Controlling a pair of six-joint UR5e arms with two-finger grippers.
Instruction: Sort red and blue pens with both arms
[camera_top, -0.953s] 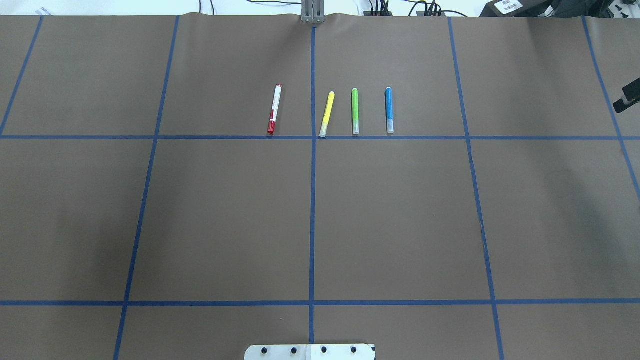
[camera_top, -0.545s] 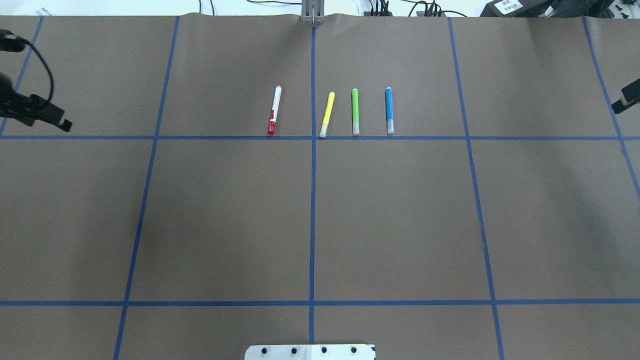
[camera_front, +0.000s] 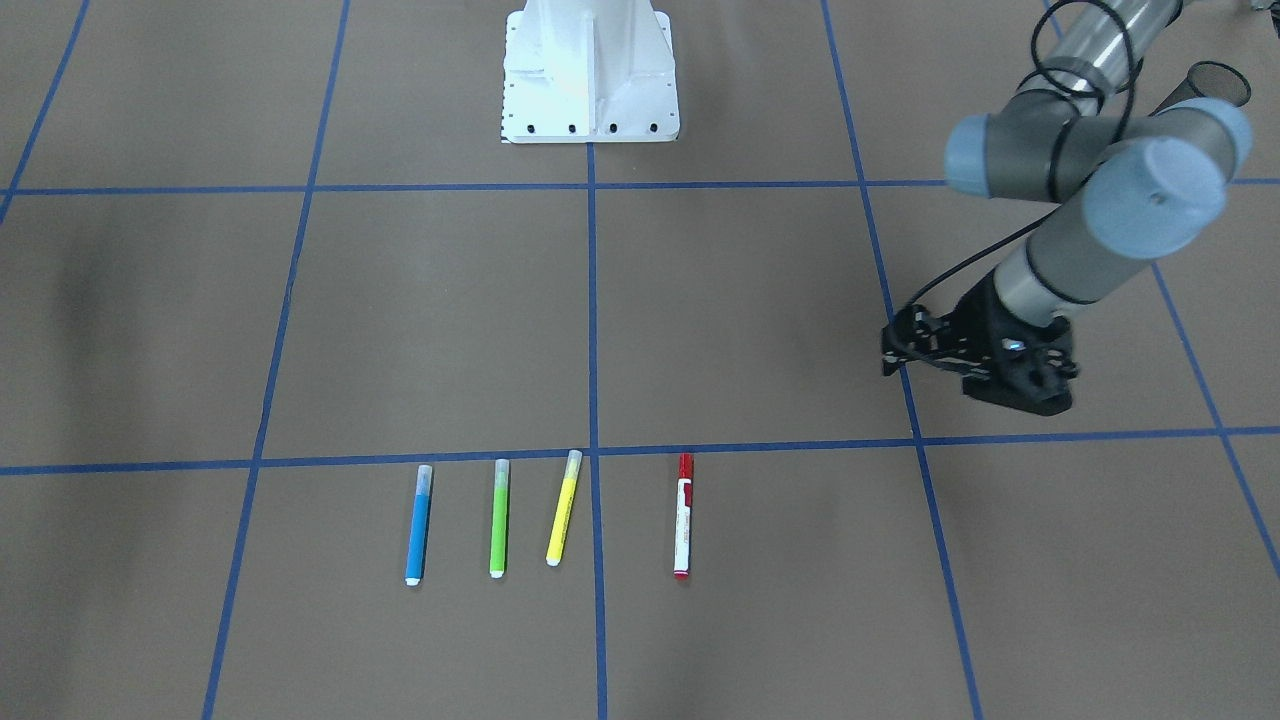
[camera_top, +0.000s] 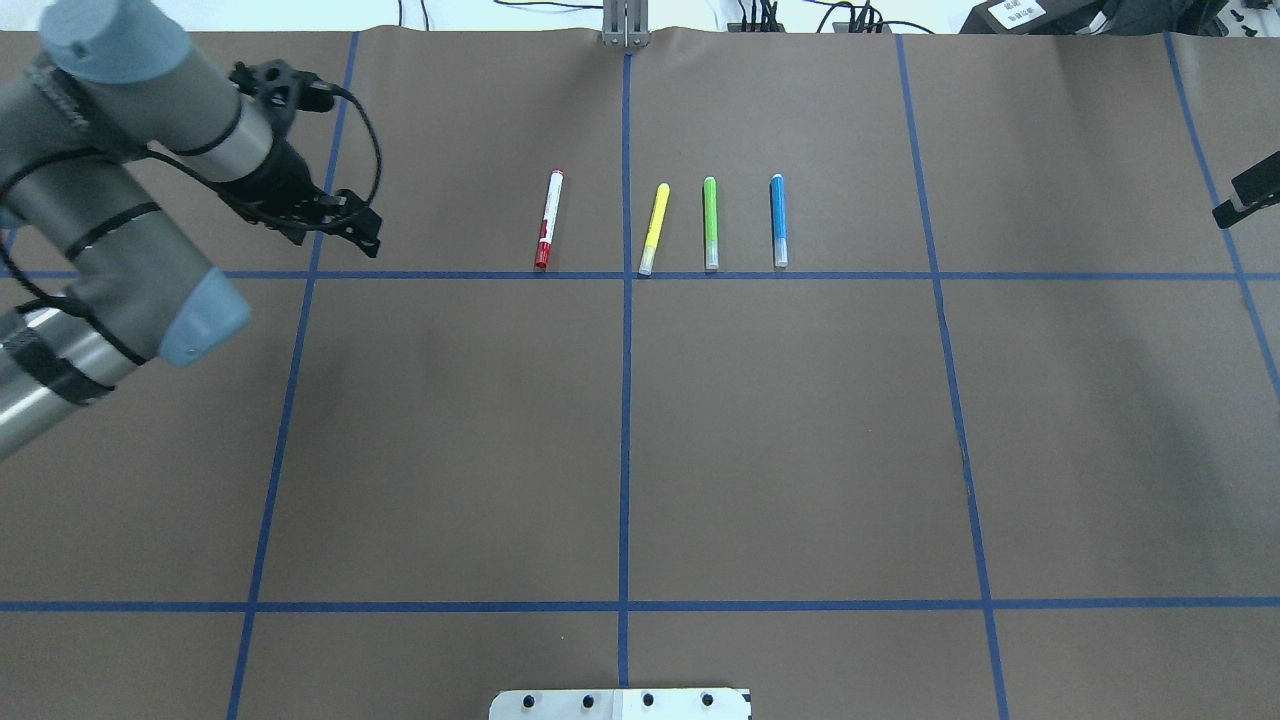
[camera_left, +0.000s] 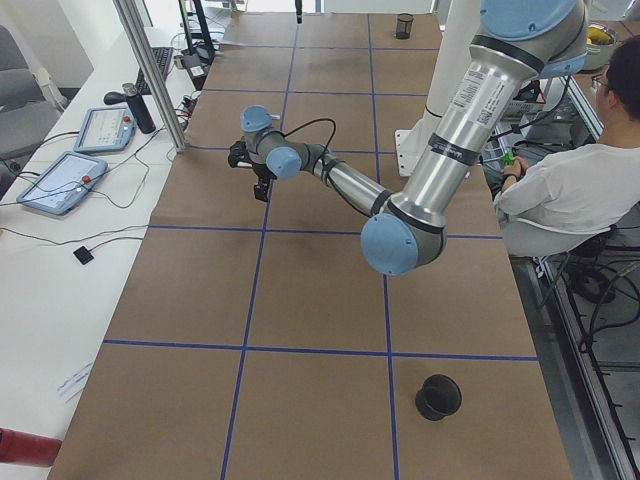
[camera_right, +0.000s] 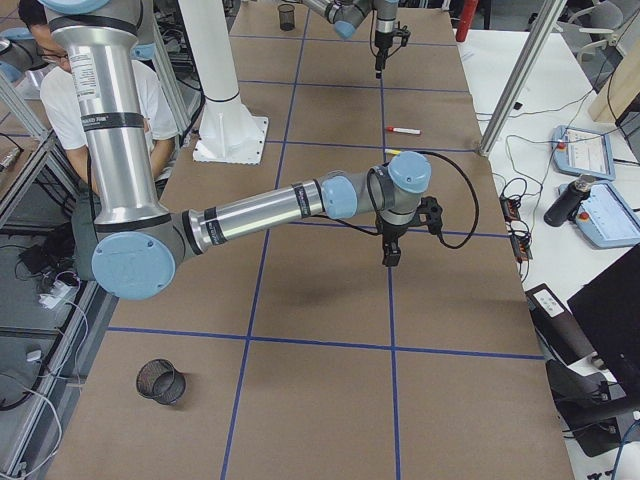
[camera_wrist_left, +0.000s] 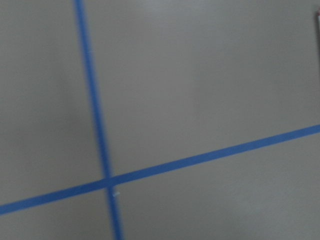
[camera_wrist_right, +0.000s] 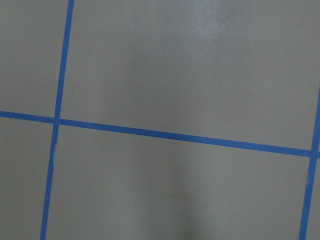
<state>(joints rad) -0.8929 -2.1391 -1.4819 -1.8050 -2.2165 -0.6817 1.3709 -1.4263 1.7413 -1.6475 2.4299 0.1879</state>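
The red pen is next for my left gripper. Next, my left gripper moves to it and closes on the red cap (camera_front: 685, 468) at the pen's end next to the blue tape line.
Four pens lie side by side in one row on the brown table. The red pen (camera_top: 548, 220) (camera_front: 683, 515), white-barrelled with a red cap, is the leftmost in the overhead view. The blue pen (camera_top: 778, 220) (camera_front: 419, 525) is the rightmost there. My left gripper (camera_top: 368, 238) (camera_front: 888, 352) hovers left of the red pen, well apart from it, its fingers wide open on nothing. Only the tip of my right gripper (camera_top: 1235, 205) pokes in at the right edge, far from the blue pen. I cannot tell if it is open or shut. Both wrist views show only paper and tape.
A yellow highlighter (camera_top: 654, 228) and a green highlighter (camera_top: 710, 222) lie between the two pens. Blue tape lines grid the table. The white robot base (camera_front: 590, 70) stands at mid-edge. A black mesh cup (camera_right: 160, 380) sits near each table end. A person (camera_left: 570, 190) sits behind the robot.
My left arm has swung in from the left edge, towards the red pen. The right gripper tip has edged slightly inward. The pens have not moved.
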